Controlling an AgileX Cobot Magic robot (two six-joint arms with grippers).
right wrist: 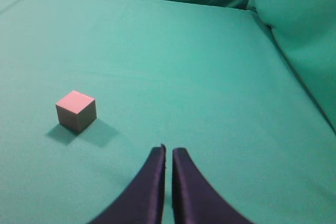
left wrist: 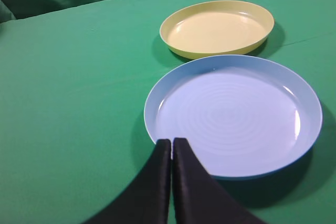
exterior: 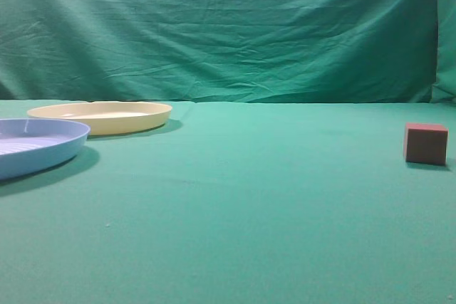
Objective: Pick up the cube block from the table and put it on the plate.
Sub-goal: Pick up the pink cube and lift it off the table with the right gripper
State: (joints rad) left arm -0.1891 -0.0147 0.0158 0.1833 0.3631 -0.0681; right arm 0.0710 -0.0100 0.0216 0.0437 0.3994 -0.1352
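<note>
My right gripper is going to close on opposite sides (exterior: 425,144) (right wrist: 76,112) of the reddish-brown cube block that stands alone on the green table, away from both plates.
The reddish-brown cube block (exterior: 426,143) stands on the green table (exterior: 249,197) at the far right. In the right wrist view it (right wrist: 76,110) lies to the left of and beyond my right gripper (right wrist: 168,149), which is shut and empty. The pale yellow plate (exterior: 101,116) sits at the back left and is empty; it also shows in the left wrist view (left wrist: 217,28). My left gripper (left wrist: 171,141) is shut and empty over the near rim of a light blue plate. Neither gripper shows in the exterior view.
A light blue round plate (exterior: 35,146) sits at the left edge in front of the yellow one, also in the left wrist view (left wrist: 233,114). A green cloth backdrop (exterior: 228,26) hangs behind the table and folds up at the right (right wrist: 299,30).
</note>
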